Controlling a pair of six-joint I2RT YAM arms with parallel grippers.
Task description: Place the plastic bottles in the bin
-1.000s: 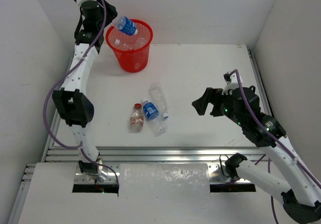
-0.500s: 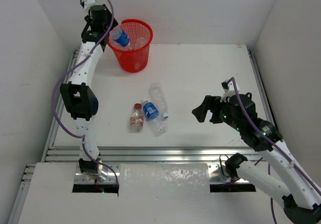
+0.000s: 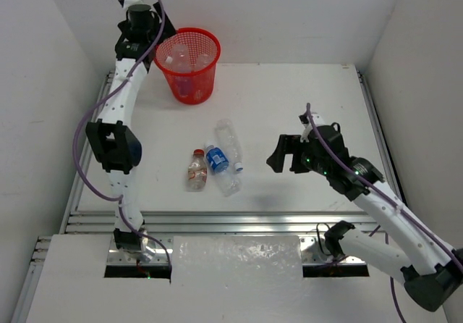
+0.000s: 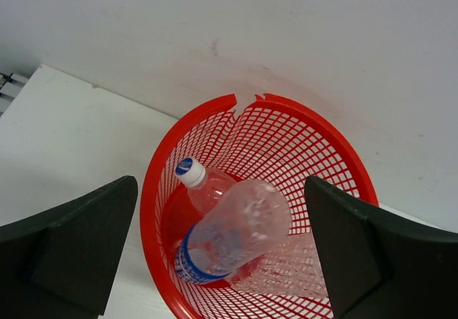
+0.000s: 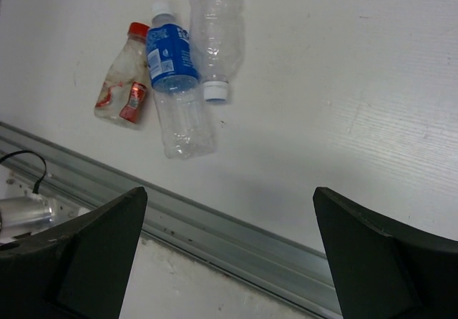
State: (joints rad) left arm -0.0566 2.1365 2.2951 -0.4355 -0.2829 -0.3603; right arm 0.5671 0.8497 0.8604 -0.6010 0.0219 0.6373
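The clear bottle beside the blue-labelled one is next for my right gripper, which should go to it and close on the body's half (image 3: 232, 148) (image 5: 217, 43) near the white cap.
The red mesh bin (image 3: 189, 84) stands at the table's back left. My left gripper (image 3: 152, 46) hangs open just above its left rim. In the left wrist view the open left gripper (image 4: 220, 182) looks down into the bin (image 4: 286, 147), where a blue-labelled bottle (image 4: 236, 233) lies across a white-capped one (image 4: 207, 189) and another clear one (image 4: 290, 270). Three bottles lie together mid-table: a red-capped one (image 3: 196, 169), a blue-labelled one (image 3: 216, 158) and a clear one (image 3: 228, 139). My right gripper (image 3: 279, 156) hovers open to their right, empty. The right wrist view shows the red-capped bottle (image 5: 123, 83), the blue-labelled bottle (image 5: 172, 69) and the clear bottle (image 5: 215, 26) beyond the right gripper (image 5: 229, 190).
A metal rail (image 3: 217, 220) runs along the table's near edge, with a crinkled clear sheet (image 3: 239, 254) on the board in front of it. White walls close in behind the bin and on both sides.
My left gripper opened and the blue-labelled bottle it held dropped into the bin. The right arm swung left, closer to the bottles on the table.
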